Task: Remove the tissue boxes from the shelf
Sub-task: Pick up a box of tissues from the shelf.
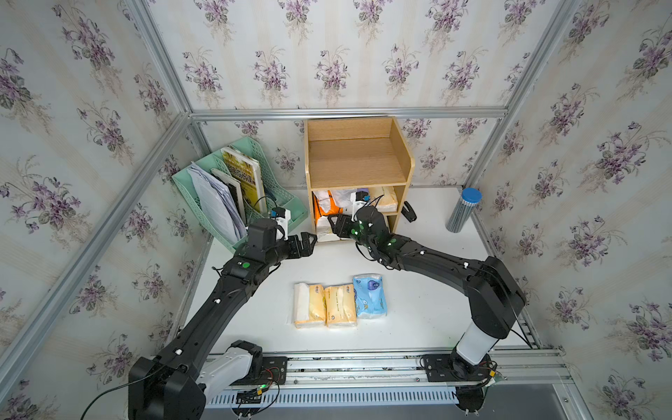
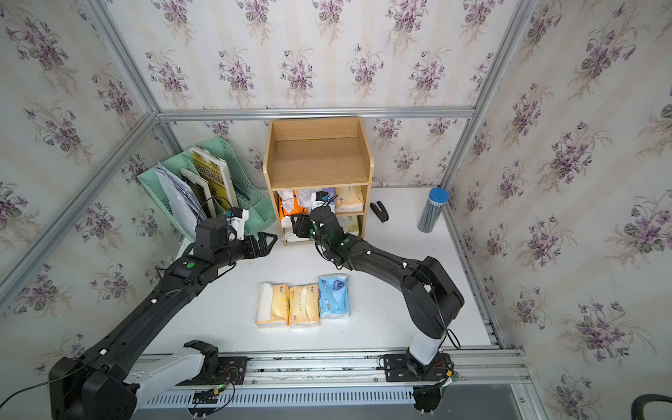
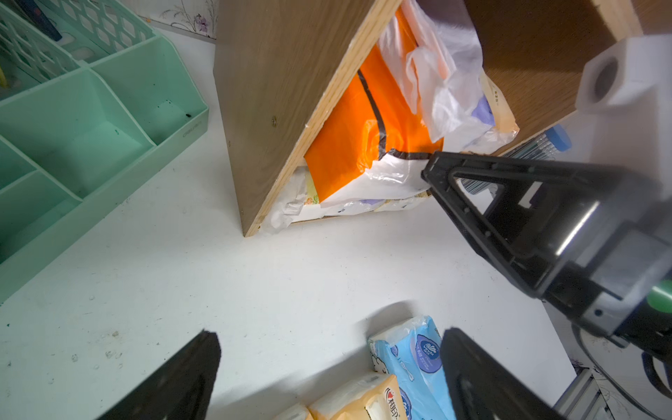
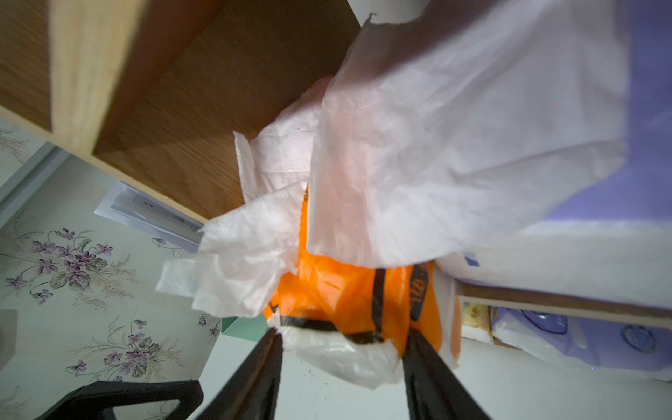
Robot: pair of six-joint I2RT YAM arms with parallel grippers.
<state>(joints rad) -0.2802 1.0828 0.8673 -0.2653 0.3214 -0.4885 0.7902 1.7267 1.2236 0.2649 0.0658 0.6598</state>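
I should pinch the pack's orange lower fold (image 4: 400, 330) with my right gripper and pull the pack clear, because the orange tissue pack leans only partway out of the middle level.
The wooden shelf (image 1: 360, 163) (image 2: 320, 163) stands at the back of the table, its top tier bare. An orange tissue pack (image 1: 322, 211) (image 4: 345, 291) leans out of the middle tier's left end, with loose white tissue above it. My right gripper (image 1: 332, 225) (image 4: 343, 334) is open, its fingers on either side of that pack's white lower end. A pale yellow pack (image 1: 387, 198) and a purple one (image 4: 647, 109) share that tier; more packs fill the bottom tier. My left gripper (image 1: 311, 242) (image 3: 331, 334) hangs open and empty left of the shelf. Two yellow packs (image 1: 309, 305) and a blue pack (image 1: 369, 296) lie on the table.
A mint-green file rack (image 1: 232, 189) with papers and a book stands left of the shelf, close behind my left wrist. A black stapler (image 1: 409, 211) and a tall tube with a blue lid (image 1: 463, 211) sit to the shelf's right. Aluminium frame rails border the table.
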